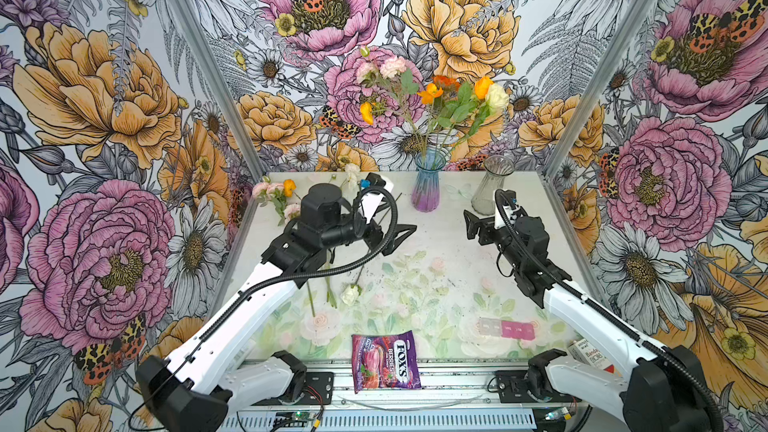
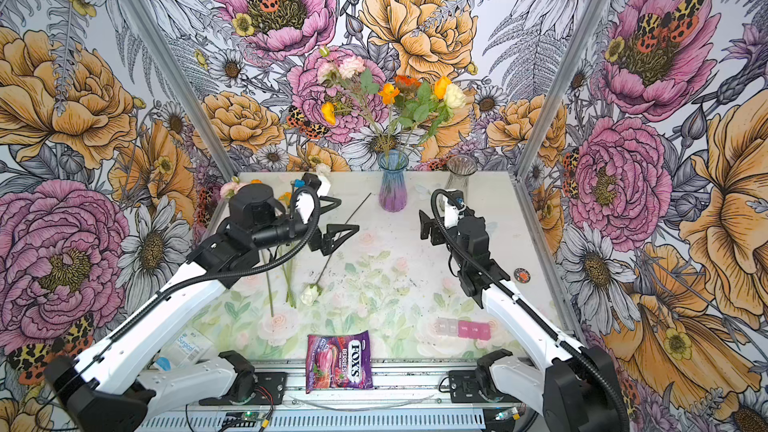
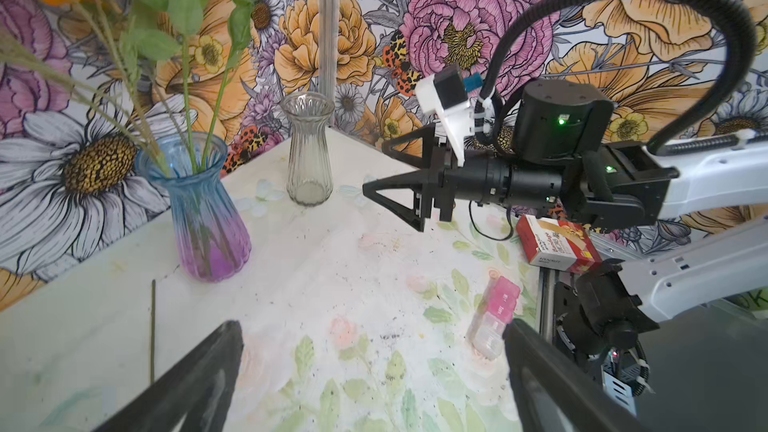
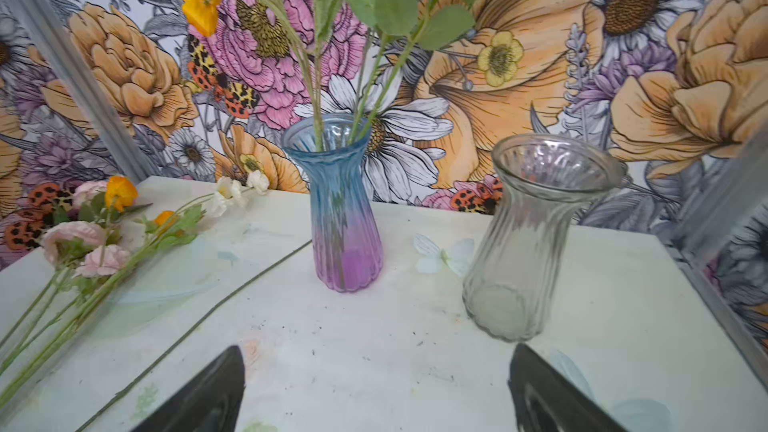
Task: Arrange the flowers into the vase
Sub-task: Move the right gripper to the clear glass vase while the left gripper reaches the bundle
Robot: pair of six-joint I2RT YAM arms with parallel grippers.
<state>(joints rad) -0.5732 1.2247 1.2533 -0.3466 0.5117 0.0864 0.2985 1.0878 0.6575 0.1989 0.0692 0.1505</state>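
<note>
My right gripper should move to the clear glass vase next and close around the vase's neck (image 1: 493, 179) (image 4: 537, 208), just under its rim.
A blue-to-purple glass vase (image 1: 428, 184) (image 4: 343, 209) stands at the back of the table and holds several flowers (image 1: 436, 93): pink, orange and cream. More flowers (image 1: 276, 195) (image 4: 95, 234) lie at the back left. A white rose (image 2: 309, 295) lies mid-table, and its long stem (image 2: 357, 209) runs back under my left gripper (image 2: 338, 218) (image 3: 374, 338), which hovers open and holds nothing. My right gripper (image 1: 473, 226) (image 4: 378, 351) is open and empty too, low over the table in front of both vases.
A clear glass vase (image 1: 492, 189) (image 4: 536, 234) stands right of the coloured one. Near the front edge lie a Fox's candy bag (image 1: 384, 361), a pink pill box (image 1: 507, 328) and a bandage box (image 3: 557, 245). Printed walls close in on three sides.
</note>
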